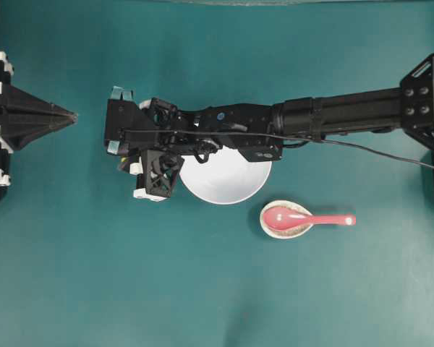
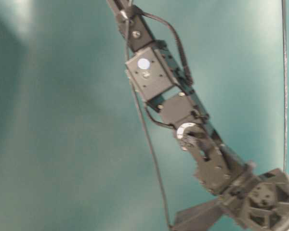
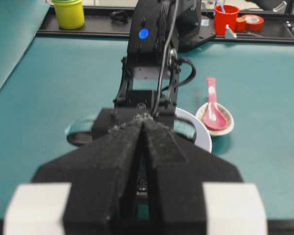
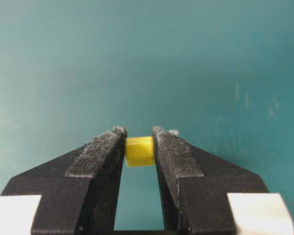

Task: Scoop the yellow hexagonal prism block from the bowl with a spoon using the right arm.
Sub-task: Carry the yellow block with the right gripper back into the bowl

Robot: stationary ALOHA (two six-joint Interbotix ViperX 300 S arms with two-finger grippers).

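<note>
Next, my right gripper sets the yellow hexagonal prism block free, letting go of it near the middle of the white bowl [image 1: 218, 160].
In the right wrist view my right gripper [image 4: 138, 139] is shut on the tiny yellow hexagonal prism block [image 4: 139, 151], pinched between its fingertips above the bare teal mat. From overhead, the right arm reaches across the white bowl [image 1: 228, 184], and its gripper [image 1: 119, 126] is left of the bowl; the block is hidden there. The pink-red spoon [image 1: 304, 219] lies untouched with its scoop on a speckled rest [image 1: 286, 233], right of the bowl. My left gripper [image 1: 72, 116] stays shut and empty at the far left, pointing at the right arm. In the left wrist view its tips [image 3: 143, 120] meet in front of the bowl [image 3: 202, 137] and spoon [image 3: 213, 110].
A yellow cup [image 3: 68, 12], a red cup [image 3: 226, 18] and a roll of red tape [image 3: 253, 22] stand beyond the mat's far edge. A black cable [image 1: 376, 150] trails off the right arm.
</note>
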